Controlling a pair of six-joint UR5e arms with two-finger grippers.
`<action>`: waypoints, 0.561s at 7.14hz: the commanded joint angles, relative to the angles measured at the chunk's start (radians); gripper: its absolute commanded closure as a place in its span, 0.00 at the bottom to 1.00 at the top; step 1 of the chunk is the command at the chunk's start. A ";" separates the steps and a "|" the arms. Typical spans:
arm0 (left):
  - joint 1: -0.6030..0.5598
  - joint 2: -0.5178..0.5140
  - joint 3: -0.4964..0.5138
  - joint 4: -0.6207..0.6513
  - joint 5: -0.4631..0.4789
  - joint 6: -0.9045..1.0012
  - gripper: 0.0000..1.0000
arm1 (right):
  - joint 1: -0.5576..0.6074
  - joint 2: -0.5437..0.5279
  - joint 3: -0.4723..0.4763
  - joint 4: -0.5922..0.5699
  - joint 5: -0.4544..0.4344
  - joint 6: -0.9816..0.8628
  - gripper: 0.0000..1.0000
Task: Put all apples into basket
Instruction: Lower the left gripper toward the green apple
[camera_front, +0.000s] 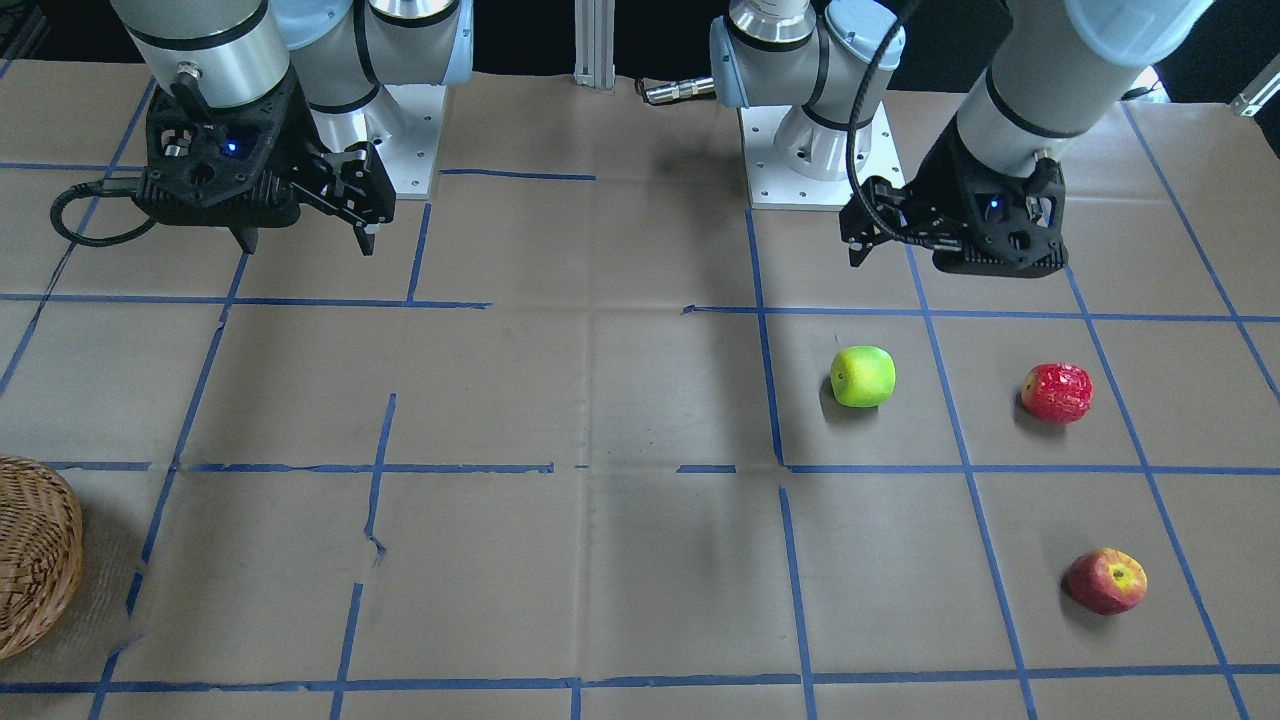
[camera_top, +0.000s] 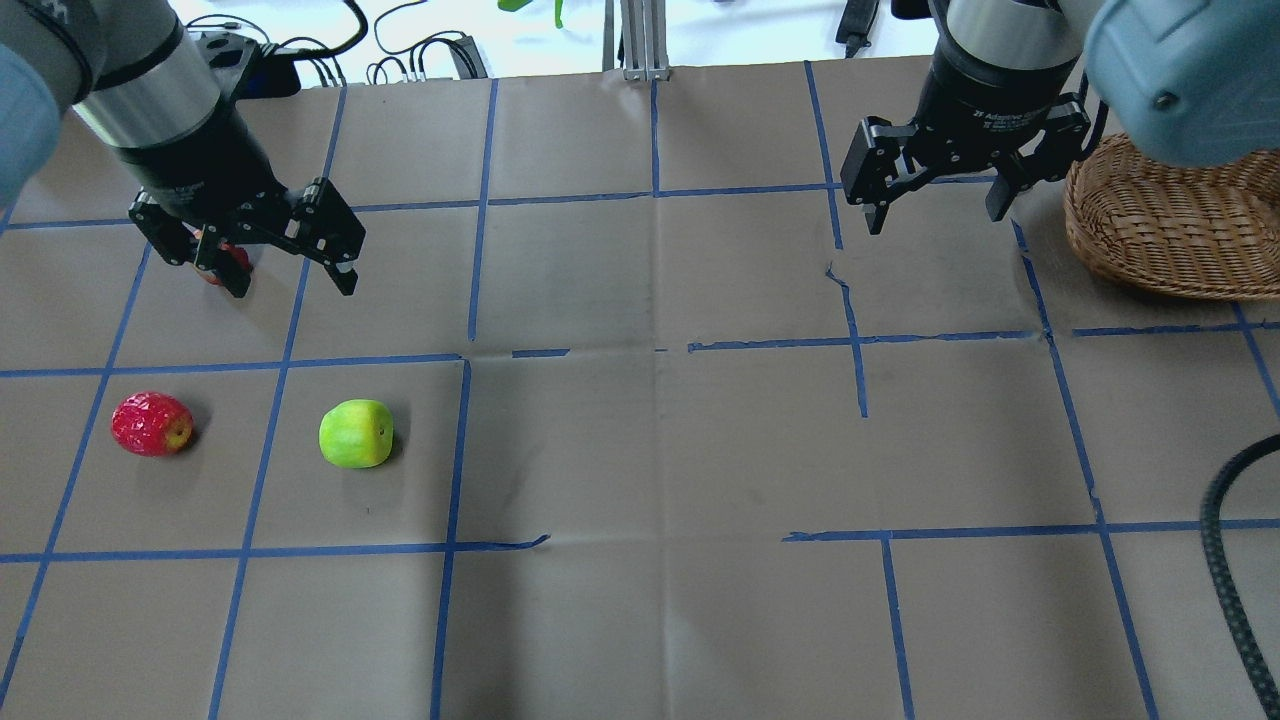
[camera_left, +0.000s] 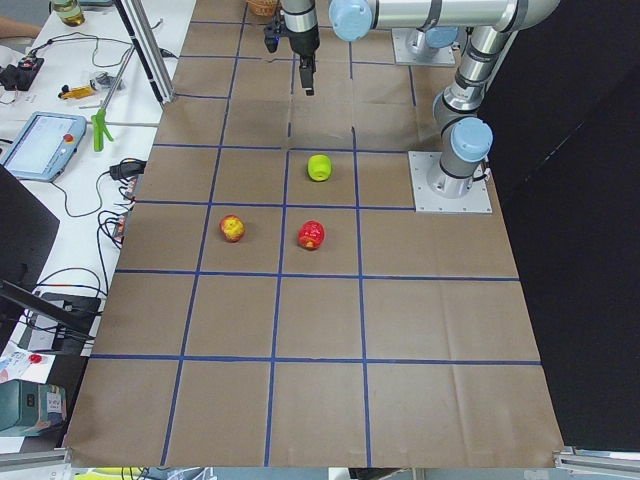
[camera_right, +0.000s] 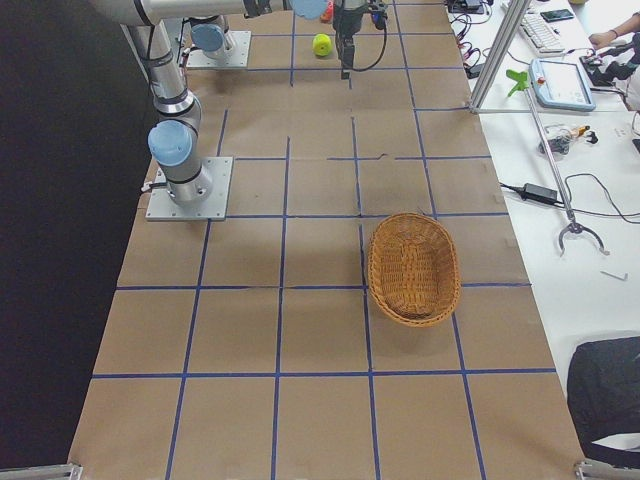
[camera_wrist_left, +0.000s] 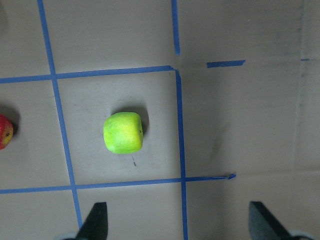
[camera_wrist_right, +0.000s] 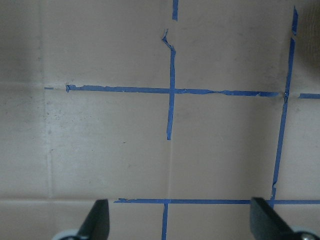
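Observation:
I need to move my left gripper to the yellow-green apple's middle (camera_front: 864, 378) (camera_wrist_left: 123, 133) next and close it there, to carry the apple to the wicker basket.
The yellow-green apple (camera_front: 863, 376) lies on the paper-covered table and also shows in the overhead view (camera_top: 356, 433) and the left wrist view (camera_wrist_left: 123, 132). The deep red speckled apple (camera_front: 1057, 393) lies beside it, toward the table's left end (camera_top: 152, 424). The red apple with yellow patches (camera_front: 1106, 580) lies farther from the robot, half hidden behind the left gripper in the overhead view (camera_top: 225, 262). My left gripper (camera_top: 293, 288) hovers open and empty above the table, near the apples. My right gripper (camera_top: 935, 222) is open and empty, just left of the wicker basket (camera_top: 1160, 230).
The basket stands at the table's right end (camera_right: 413, 268), cut off at the frame edge in the front view (camera_front: 35, 555). Blue tape lines grid the brown paper. A black cable (camera_top: 1225, 560) hangs at the overhead view's right edge. Both robot bases (camera_front: 810, 150) stand at the robot's side.

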 joint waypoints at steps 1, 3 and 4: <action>0.108 -0.006 -0.300 0.399 0.007 0.072 0.02 | -0.002 0.000 0.002 0.002 -0.002 0.000 0.00; 0.125 -0.030 -0.427 0.501 0.008 0.016 0.02 | 0.000 0.000 0.002 0.000 0.000 -0.003 0.00; 0.125 -0.044 -0.437 0.503 0.004 -0.010 0.02 | -0.002 0.000 0.005 0.003 -0.006 -0.003 0.00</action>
